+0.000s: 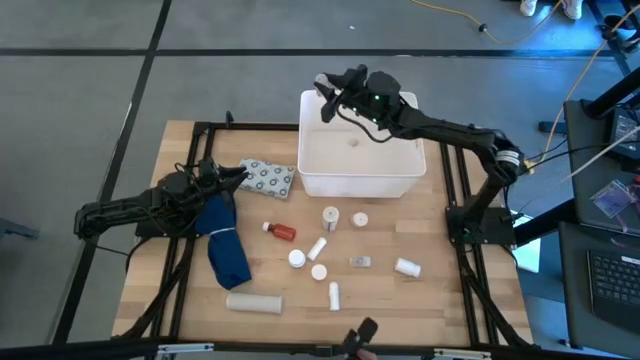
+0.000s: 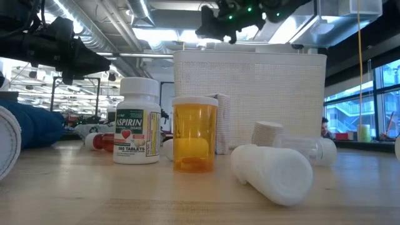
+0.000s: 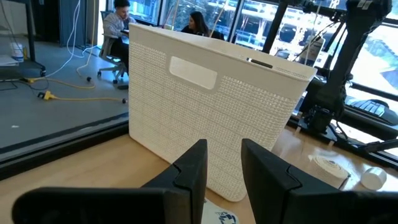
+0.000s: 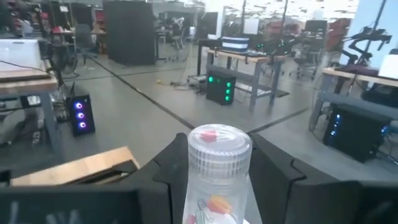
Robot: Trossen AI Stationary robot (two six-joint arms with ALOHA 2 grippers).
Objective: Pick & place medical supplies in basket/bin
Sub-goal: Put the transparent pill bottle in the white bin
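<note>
Next, I release the clear bottle with my right gripper inside the white bin (image 1: 326,132), near the bin's side closest to my left gripper.
The white bin (image 1: 355,150) stands at the table's far middle. My right gripper (image 1: 328,98) hovers above its far left corner, shut on a small clear bottle (image 4: 217,174) with a ribbed clear lid. My left gripper (image 3: 224,168) waits at the table's left with its fingers apart and nothing between them. It points level at the bin's wall (image 3: 205,106), beside a grey dotted pouch (image 1: 268,178). Several supplies lie on the wood in front of the bin: a red bottle (image 1: 280,231), white bottles (image 1: 330,215) and a white tube (image 1: 253,301). My right gripper pinches the clear bottle by its two sides (image 4: 194,180), just under the lid, between its two fingers. The fingers lie level and the lid end (image 4: 219,144) sticks out past them. The bottle is lifted clear, high over the bin.
A dark blue cloth (image 1: 225,245) lies beside my left arm. In the low view an aspirin bottle (image 2: 136,122), an amber bottle (image 2: 194,134) and a fallen white bottle (image 2: 275,172) sit near the camera. People sit in the room beyond the table.
</note>
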